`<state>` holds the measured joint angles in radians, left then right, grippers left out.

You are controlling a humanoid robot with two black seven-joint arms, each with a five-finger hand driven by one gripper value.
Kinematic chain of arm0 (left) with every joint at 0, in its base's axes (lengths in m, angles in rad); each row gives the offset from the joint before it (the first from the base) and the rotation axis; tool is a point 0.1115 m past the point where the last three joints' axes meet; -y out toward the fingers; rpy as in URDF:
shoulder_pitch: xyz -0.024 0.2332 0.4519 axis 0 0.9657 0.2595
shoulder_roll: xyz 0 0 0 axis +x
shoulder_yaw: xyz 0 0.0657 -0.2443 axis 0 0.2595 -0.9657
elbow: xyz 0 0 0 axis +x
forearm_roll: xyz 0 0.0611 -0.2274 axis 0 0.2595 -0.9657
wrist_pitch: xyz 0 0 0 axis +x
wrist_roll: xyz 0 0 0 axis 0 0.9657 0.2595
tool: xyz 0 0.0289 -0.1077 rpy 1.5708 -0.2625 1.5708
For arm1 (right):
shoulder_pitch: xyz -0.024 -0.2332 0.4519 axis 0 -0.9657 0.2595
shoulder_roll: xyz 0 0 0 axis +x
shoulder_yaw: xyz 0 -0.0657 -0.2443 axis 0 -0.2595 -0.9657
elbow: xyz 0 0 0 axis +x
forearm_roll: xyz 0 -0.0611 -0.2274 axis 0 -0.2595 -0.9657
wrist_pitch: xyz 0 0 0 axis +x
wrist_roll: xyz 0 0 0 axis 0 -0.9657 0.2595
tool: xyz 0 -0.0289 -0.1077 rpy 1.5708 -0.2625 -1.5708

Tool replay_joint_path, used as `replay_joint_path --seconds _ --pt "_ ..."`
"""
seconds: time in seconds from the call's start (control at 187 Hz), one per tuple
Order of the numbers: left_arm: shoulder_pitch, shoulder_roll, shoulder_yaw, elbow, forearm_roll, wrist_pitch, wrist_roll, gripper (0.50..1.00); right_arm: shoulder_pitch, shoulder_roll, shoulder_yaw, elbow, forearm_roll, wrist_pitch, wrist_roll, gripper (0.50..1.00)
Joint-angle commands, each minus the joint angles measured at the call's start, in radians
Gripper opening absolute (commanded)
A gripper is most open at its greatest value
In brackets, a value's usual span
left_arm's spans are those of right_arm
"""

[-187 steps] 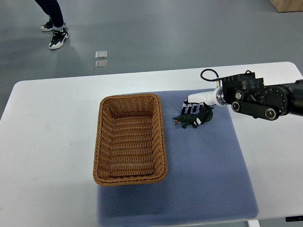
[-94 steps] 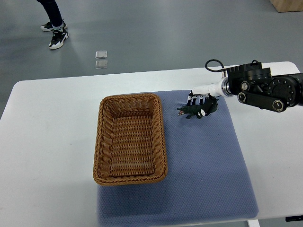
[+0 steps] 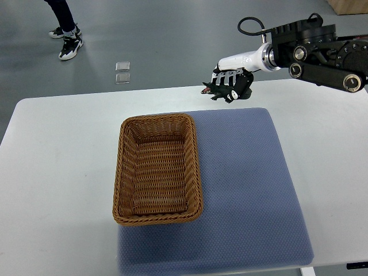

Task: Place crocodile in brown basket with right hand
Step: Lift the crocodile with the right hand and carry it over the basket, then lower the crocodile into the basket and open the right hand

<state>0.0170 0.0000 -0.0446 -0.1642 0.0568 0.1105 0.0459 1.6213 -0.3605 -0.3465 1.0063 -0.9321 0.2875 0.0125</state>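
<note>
I need to let go of the crocodile, which hangs well above the table now, with my right gripper in the brown basket's far half [image 3: 141, 156], away from the open blue mat.
My right hand [image 3: 229, 84] comes in from the right edge and is shut on the dark green toy crocodile [image 3: 221, 90]. Hand and crocodile hang well above the table, over its far edge, up and to the right of the basket. The crocodile's snout points left. The brown wicker basket [image 3: 158, 168] stands empty on the left part of the blue mat [image 3: 253, 190]. My left arm does not show.
The white table [image 3: 63, 172] carries the mat and basket. Beyond it lies grey floor with a small clear object [image 3: 122, 73]. A person's legs and shoes [image 3: 68, 40] stand at the top left.
My right hand has lifted the crocodile off the mat and carried it up and away from me, slightly leftward, over the table's far edge.
</note>
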Motion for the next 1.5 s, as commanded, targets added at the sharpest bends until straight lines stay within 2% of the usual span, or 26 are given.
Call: replay_joint_path --seconds 0.0,0.582,0.978,1.047,1.144,1.229,1.261,1.266,1.272,1.277,1.288,1.293,1.298,1.304,1.325,1.395,1.496 --pt "0.000 0.000 0.000 0.000 0.000 0.000 0.000 1.000 0.025 0.032 0.000 0.011 0.010 0.001 0.000 0.500" --pt "0.000 0.000 -0.001 0.000 0.000 0.000 0.000 1.000 0.012 0.348 0.001 -0.005 0.144 -0.034 0.007 0.500" --pt "0.000 0.000 -0.003 -0.008 0.000 -0.002 0.000 1.000 -0.112 0.360 -0.005 -0.048 0.125 -0.085 0.009 0.502" --pt "0.000 0.000 -0.003 -0.006 0.000 -0.002 0.000 1.000 -0.130 0.360 -0.008 -0.052 0.124 -0.094 0.009 0.533" --pt "0.000 0.000 -0.003 -0.006 0.000 -0.002 0.000 1.000 -0.139 0.360 -0.008 -0.055 0.124 -0.105 0.012 0.549" --pt "0.000 0.000 -0.003 -0.005 0.000 -0.002 0.000 1.000 -0.144 0.360 -0.008 -0.055 0.125 -0.105 0.024 0.635" --pt "0.000 0.000 -0.003 -0.003 0.000 -0.002 0.000 1.000 -0.146 0.360 -0.008 -0.055 0.125 -0.105 0.027 0.686" --pt "0.000 0.000 -0.003 -0.003 0.000 -0.002 0.000 1.000 -0.146 0.360 -0.008 -0.055 0.125 -0.105 0.029 0.711" --pt "0.000 0.000 -0.003 -0.003 0.000 -0.002 0.000 1.000 -0.146 0.360 -0.008 -0.055 0.125 -0.105 0.029 0.711" --pt "0.000 0.000 -0.003 -0.003 0.000 -0.002 0.000 1.000 -0.146 0.360 -0.008 -0.055 0.125 -0.105 0.030 0.739" --pt "0.000 0.000 -0.003 -0.003 0.000 -0.002 0.000 1.000 -0.146 0.360 -0.008 -0.055 0.125 -0.105 0.030 0.740" --pt "0.000 0.000 -0.003 -0.003 0.000 -0.002 0.000 1.000 -0.146 0.360 -0.008 -0.055 0.125 -0.105 0.032 0.768" --pt "0.000 0.000 -0.003 -0.003 0.000 -0.002 0.000 1.000 -0.146 0.360 -0.008 -0.055 0.125 -0.105 0.032 0.768" --pt "0.000 0.000 -0.003 -0.003 0.000 -0.002 0.000 1.000 -0.146 0.360 -0.008 -0.055 0.125 -0.105 0.032 0.794" --pt "0.000 0.000 -0.003 -0.003 0.000 -0.002 0.000 1.000 -0.146 0.360 -0.008 -0.055 0.127 -0.105 0.033 0.823" --pt "0.000 0.000 -0.003 -0.003 0.000 -0.002 0.000 1.000 -0.146 0.360 -0.008 -0.055 0.128 -0.105 0.038 0.834" --pt "0.000 0.000 -0.003 -0.003 0.000 -0.002 0.000 1.000 -0.146 0.360 -0.006 -0.055 0.130 -0.105 0.040 0.887"
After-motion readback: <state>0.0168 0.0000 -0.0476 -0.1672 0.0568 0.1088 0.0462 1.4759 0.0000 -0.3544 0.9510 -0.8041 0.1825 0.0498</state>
